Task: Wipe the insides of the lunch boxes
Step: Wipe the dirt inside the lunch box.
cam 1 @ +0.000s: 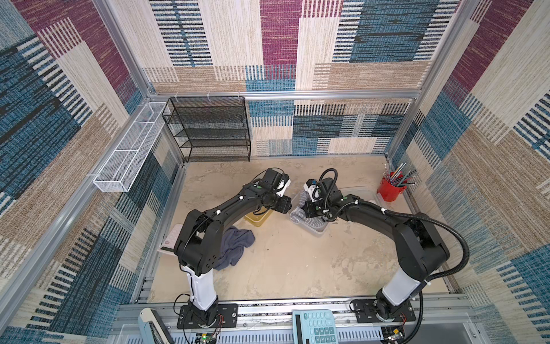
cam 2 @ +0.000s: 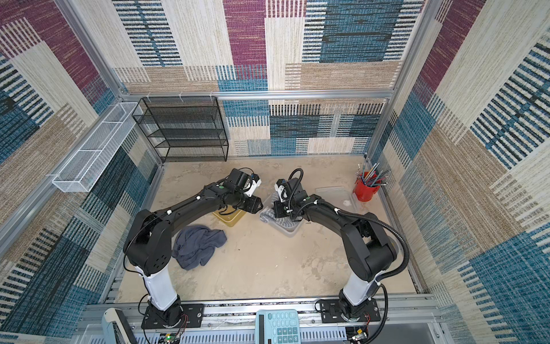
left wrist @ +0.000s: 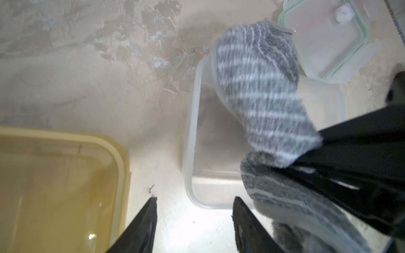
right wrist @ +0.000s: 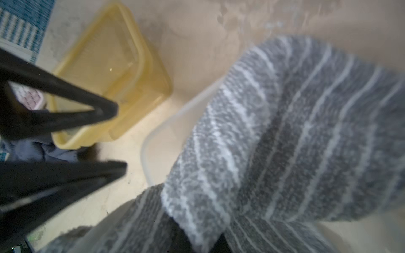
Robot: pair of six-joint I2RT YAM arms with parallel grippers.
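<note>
My left gripper should pinch the rim [left wrist: 189, 143] facing the amber lunch box and hold it steady for wiping, because the clear lunch box sits loose under the cloth.
The amber lunch box [left wrist: 54, 186] stands open on the table, next to the clear lunch box [left wrist: 195, 131]. A grey striped cloth [left wrist: 263, 98] hangs over the clear box's rim and into it. My right gripper [right wrist: 200, 241] is shut on this cloth, which covers most of the right wrist view. My left gripper [left wrist: 195, 202] is open with nothing between its fingers, over the bare table between the two boxes. In both top views the two grippers nearly meet above the amber box [cam 1: 257, 220] and the clear box [cam 1: 317, 230].
The clear lid [cam 1: 357, 190] lies to the right of the clear box, near a red pen cup [cam 1: 388, 189]. A dark blue-grey cloth [cam 1: 235, 247] is heaped beside the left arm. A black mesh shelf [cam 1: 208, 128] stands at the back left. A teal calculator [cam 1: 315, 327] sits on the front rail.
</note>
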